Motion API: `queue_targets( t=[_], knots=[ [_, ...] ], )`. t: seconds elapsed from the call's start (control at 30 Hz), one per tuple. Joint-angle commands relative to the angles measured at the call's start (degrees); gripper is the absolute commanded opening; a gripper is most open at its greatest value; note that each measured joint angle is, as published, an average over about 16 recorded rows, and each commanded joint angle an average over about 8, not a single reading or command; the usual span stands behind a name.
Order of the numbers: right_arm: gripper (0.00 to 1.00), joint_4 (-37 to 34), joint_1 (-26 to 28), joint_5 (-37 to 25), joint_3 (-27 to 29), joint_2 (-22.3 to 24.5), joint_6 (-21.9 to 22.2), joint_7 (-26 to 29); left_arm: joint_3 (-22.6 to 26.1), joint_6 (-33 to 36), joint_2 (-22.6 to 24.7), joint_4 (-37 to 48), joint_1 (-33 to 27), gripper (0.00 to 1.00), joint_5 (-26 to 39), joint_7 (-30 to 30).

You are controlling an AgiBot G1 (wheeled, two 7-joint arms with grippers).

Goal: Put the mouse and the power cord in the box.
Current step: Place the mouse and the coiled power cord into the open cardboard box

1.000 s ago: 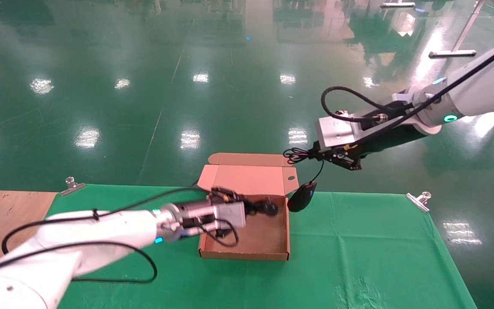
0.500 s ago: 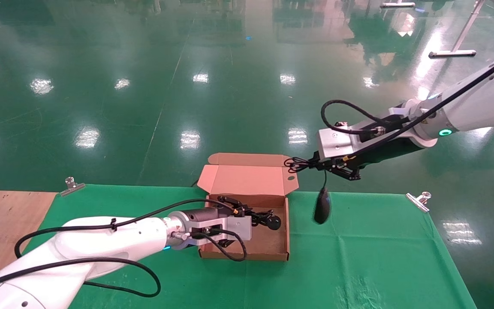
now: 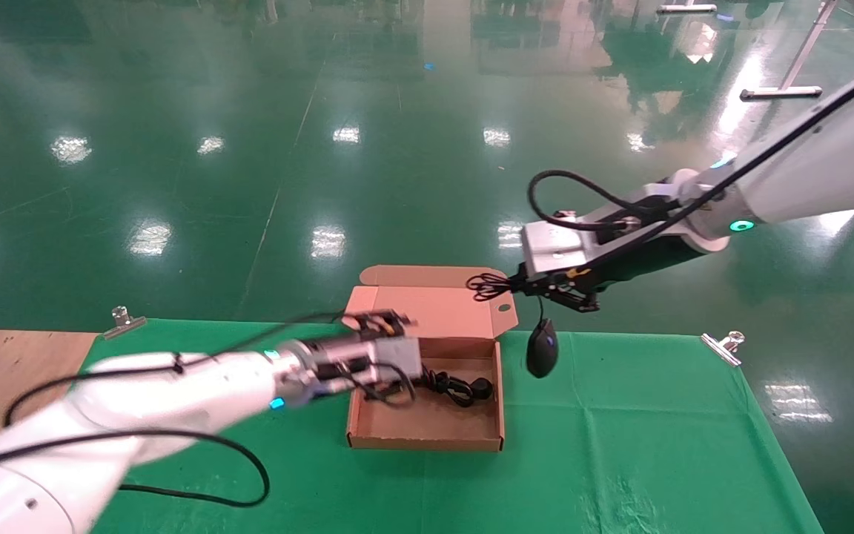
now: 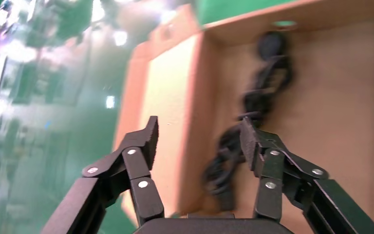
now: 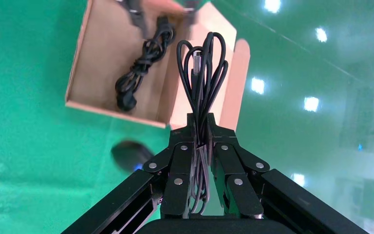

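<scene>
My right gripper is going to let go of the mouse inside the box between the power cord and the box's near side point(image 3: 404, 413) point(image 5: 108, 35).
The light-brown box point(image 3: 427, 443) lies open on the green cloth with its lid folded back. The coiled black power cord point(image 3: 458, 387) lies loose inside it, also seen in the left wrist view point(image 4: 260, 97) and the right wrist view point(image 5: 141, 73). My left gripper point(image 3: 406, 348) is open and empty over the box's left back corner point(image 4: 198, 131). My right gripper point(image 3: 522, 285) hovers above the box's right back corner, shut on the mouse's bundled thin cable point(image 5: 202, 68). The mouse point(image 3: 542, 347) dangles just outside the right wall point(image 5: 131, 156).
Green cloth point(image 3: 620, 437) covers the table, held by metal clips at the far corners point(image 3: 723, 347) point(image 3: 124, 320). Bare wood point(image 3: 4, 371) shows at the left. Beyond the far edge is glossy green floor with a metal stand foot point(image 3: 781, 93).
The left gripper has let go of the power cord and risen out of the box. The right gripper has shifted left toward the box, and the hanging mouse has swung.
</scene>
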Motion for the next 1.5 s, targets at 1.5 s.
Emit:
queue_targets(
  t=[1.5],
  knots=[
    [0.35, 32.14, -21.74, 14.01, -36.56, -2.07, 35.66, 26.40, -10.24, 42.24, -24.74, 18.52, -5.51, 1.00, -18.53, 6.78]
  ],
)
